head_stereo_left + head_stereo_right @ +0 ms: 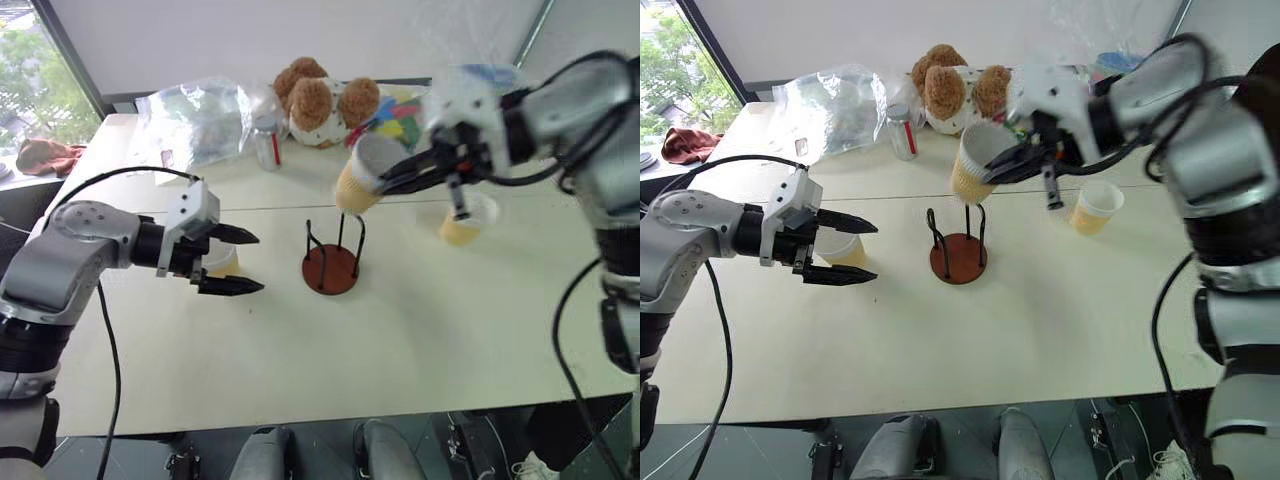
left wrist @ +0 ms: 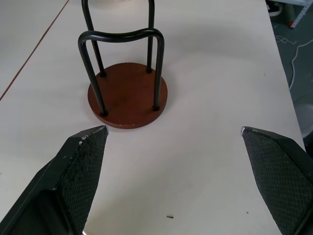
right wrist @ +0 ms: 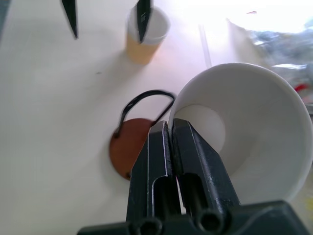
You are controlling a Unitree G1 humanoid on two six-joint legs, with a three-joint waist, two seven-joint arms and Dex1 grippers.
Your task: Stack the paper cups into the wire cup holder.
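Note:
The robot's right gripper will release the yellow paper cup on the reddish-brown disc (image 1: 331,269) (image 3: 133,147) between the black wire loops.
The wire cup holder (image 1: 330,263), a reddish-brown disc with black wire loops, stands mid-table with nothing in it. My right gripper (image 1: 386,179) is shut on the rim of a yellow paper cup (image 1: 358,178), which hangs tilted in the air just above and behind the holder; the right wrist view shows the fingers pinching the cup wall (image 3: 254,137). A second paper cup (image 1: 466,222) stands upright on the table to the right. My left gripper (image 1: 258,262) is open, level, pointing at the holder from the left. A third cup (image 1: 222,262) stands just behind its fingers.
Along the table's far edge lie a clear plastic bag (image 1: 195,120), a silver can (image 1: 267,146), a brown teddy bear (image 1: 320,100) and wrapped coloured items (image 1: 400,110). A red cloth (image 1: 45,155) lies beyond the far left corner. The table's front edge (image 1: 330,415) runs near me.

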